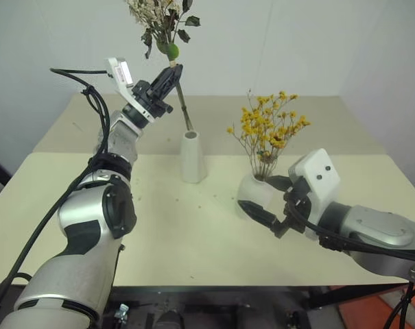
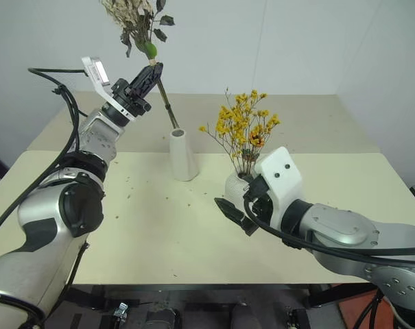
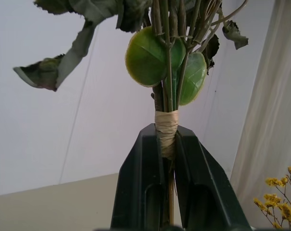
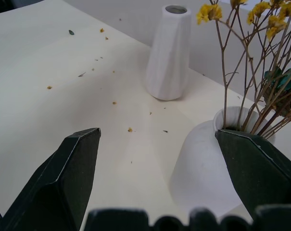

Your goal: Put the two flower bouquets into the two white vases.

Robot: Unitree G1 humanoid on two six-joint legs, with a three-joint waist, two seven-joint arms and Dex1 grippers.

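My left gripper needs to let go of the mixed bouquet in the opening of the tall slim white vase (image 1: 190,136).
My left gripper (image 1: 171,74) is raised and shut on the taped stems (image 3: 166,127) of the mixed bouquet (image 1: 162,20) of cream sprigs and green leaves. Its stem slants down, and the tip reaches the mouth of the tall slim white vase (image 1: 192,161). The yellow bouquet (image 1: 267,127) stands in the squat white vase (image 1: 254,190). My right gripper (image 1: 270,202) is open above the table. The squat vase (image 4: 203,159) sits just beyond its fingertips.
The cream table (image 1: 159,233) is sprinkled with small petal crumbs (image 4: 130,129) between the vases and its front edge. A second table surface and a white wall lie behind the vases.
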